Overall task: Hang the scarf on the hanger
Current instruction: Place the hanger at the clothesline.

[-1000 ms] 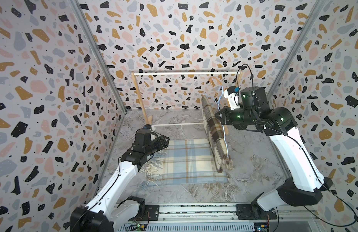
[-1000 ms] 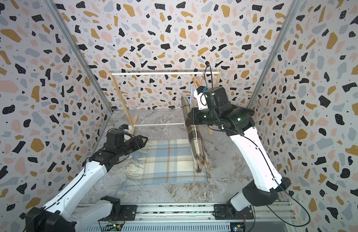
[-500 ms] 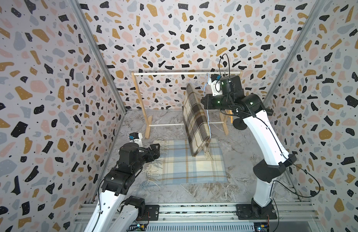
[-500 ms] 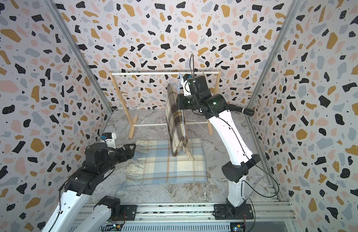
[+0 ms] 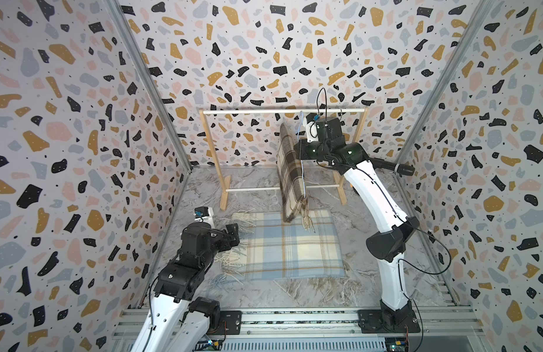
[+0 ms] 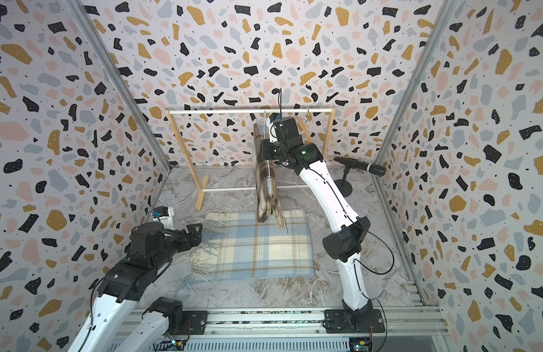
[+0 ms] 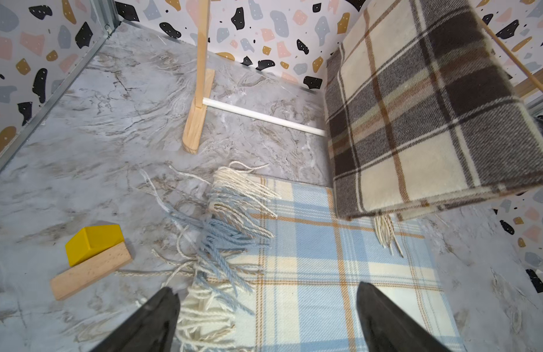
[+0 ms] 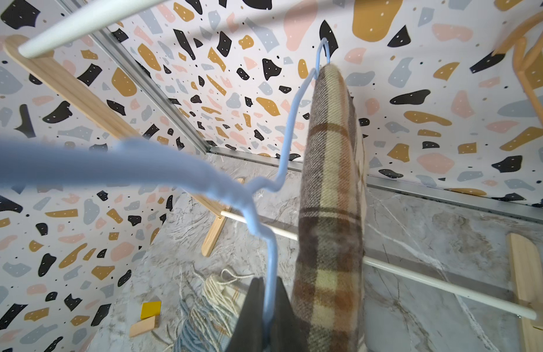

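Observation:
The blue hanger, now held just under the top rail, will be released by my right gripper on the rack's top rail (image 5: 307, 111), a little past its middle toward the wooden hanger.
A brown plaid scarf (image 5: 291, 173) (image 6: 265, 176) (image 8: 328, 213) hangs folded over a thin blue hanger (image 8: 282, 146) (image 6: 267, 164), fringe dangling above the floor. My right gripper (image 8: 268, 283) (image 5: 298, 149) is shut on the hanger's wire, holding it up just under the top rail of the wooden rack (image 5: 264, 112). I cannot tell whether the hook touches the rail. My left gripper (image 7: 267, 289) (image 5: 233, 234) is open and empty, low at the fringed left edge of a blue plaid scarf (image 5: 294, 247) (image 7: 340, 274) lying flat on the floor.
A wooden hanger (image 8: 532, 76) hangs on the rack's right end. A microphone on a stand (image 6: 360, 166) stands at the back right. A yellow block (image 7: 93, 243) and a wooden block (image 7: 90, 271) lie on the floor left of the blue scarf. Patterned walls close three sides.
My right arm has carried the hanger with the brown scarf left, back and slightly down to the rail. My left arm has pulled back toward the front, and its jaws have opened wider.

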`<action>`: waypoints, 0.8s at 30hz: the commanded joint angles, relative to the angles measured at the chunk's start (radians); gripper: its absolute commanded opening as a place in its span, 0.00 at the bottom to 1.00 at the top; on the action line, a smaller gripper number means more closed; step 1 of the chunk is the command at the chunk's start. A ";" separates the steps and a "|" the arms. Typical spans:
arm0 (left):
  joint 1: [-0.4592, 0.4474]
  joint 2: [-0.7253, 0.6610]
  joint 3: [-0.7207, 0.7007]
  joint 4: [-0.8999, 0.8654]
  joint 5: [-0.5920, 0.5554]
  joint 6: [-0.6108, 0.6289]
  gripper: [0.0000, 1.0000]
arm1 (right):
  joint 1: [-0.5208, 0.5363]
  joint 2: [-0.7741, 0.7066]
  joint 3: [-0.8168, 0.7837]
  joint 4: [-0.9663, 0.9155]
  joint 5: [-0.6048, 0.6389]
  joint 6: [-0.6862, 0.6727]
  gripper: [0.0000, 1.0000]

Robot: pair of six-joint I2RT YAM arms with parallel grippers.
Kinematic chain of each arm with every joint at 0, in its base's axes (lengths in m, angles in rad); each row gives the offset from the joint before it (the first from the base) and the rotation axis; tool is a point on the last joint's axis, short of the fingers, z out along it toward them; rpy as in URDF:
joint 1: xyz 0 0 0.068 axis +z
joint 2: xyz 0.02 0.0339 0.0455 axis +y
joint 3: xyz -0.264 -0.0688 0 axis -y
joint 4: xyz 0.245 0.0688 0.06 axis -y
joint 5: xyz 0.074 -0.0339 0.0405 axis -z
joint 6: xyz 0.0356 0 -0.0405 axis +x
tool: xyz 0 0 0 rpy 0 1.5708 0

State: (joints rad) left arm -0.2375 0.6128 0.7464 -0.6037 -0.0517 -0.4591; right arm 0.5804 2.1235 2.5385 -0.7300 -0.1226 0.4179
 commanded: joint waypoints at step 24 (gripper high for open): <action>0.003 0.093 -0.010 0.059 0.002 0.067 0.95 | -0.097 0.120 0.069 0.442 0.027 0.052 0.00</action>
State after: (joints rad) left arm -0.2375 0.7086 0.7456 -0.5968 -0.0532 -0.4057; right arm 0.5037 2.2719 2.5389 -0.4099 -0.1188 0.4538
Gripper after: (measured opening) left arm 0.951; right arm 0.065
